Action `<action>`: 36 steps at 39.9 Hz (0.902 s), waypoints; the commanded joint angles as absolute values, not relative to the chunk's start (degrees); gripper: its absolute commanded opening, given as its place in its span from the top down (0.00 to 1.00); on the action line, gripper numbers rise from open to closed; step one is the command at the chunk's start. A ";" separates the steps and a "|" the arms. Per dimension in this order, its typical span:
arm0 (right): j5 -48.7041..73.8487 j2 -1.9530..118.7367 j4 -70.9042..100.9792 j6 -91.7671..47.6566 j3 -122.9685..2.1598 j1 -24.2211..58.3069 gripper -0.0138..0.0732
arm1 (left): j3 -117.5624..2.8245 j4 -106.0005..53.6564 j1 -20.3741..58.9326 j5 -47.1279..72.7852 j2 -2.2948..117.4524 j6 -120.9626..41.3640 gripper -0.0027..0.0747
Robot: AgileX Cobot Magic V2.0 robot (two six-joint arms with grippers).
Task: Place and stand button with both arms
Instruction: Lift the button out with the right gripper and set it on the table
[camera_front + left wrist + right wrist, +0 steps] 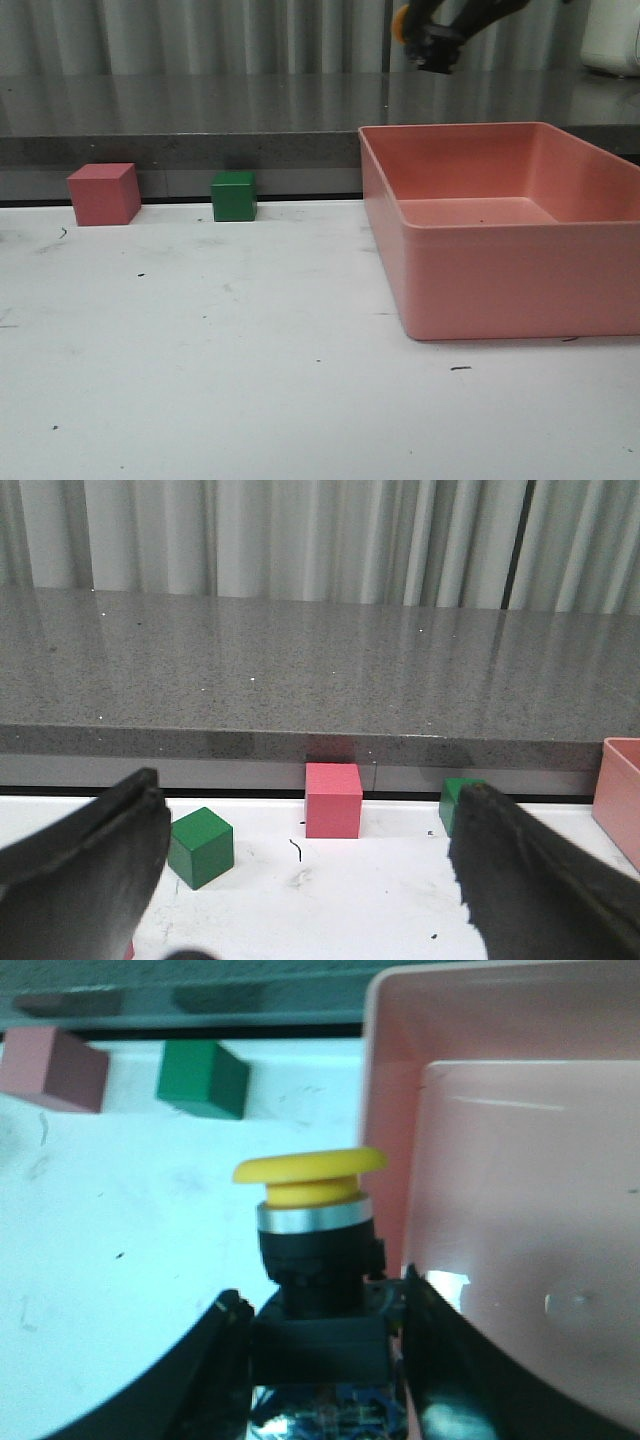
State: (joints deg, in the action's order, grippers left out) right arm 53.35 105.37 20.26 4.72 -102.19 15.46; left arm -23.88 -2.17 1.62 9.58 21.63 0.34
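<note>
The robot's right gripper will set the button, now high above the pink bin's left edge, down on the white table (241, 283) (232, 1270) in front of the green cube.
The button (311, 1222) has a yellow mushroom cap and a black body. My right gripper (322, 1295) is shut on its black body, cap pointing away from the wrist. In the front view the right gripper (432, 45) hangs high at the top, above the far left corner of the pink bin (470, 300), and the yellow cap (400, 22) shows at its left. My left gripper (310, 790) is open and empty, high over the white table; it is out of the front view.
A pink cube (103, 193) and a green cube (234, 195) stand at the table's far edge, left of the bin. The left wrist view shows a pink cube (333, 799) between two green cubes (200, 847) (458, 802) and the bin's corner (620, 795). A grey ledge (200, 120) runs behind.
</note>
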 commanded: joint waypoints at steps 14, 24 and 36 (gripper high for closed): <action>44.17 109.10 26.04 4.71 -101.14 36.82 0.65 | -25.96 -2.17 1.63 4.78 22.41 0.74 0.26; 39.40 117.67 41.27 4.71 -101.14 38.01 0.65 | -25.96 -2.17 1.63 4.78 22.41 0.74 0.26; 33.75 120.00 19.10 23.82 -101.14 38.01 0.65 | -25.96 -2.17 1.63 4.78 22.41 0.74 0.26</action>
State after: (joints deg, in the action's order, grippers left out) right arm 36.77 123.70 27.99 15.57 -99.66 38.15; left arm -23.88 -2.17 1.62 9.58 21.63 0.34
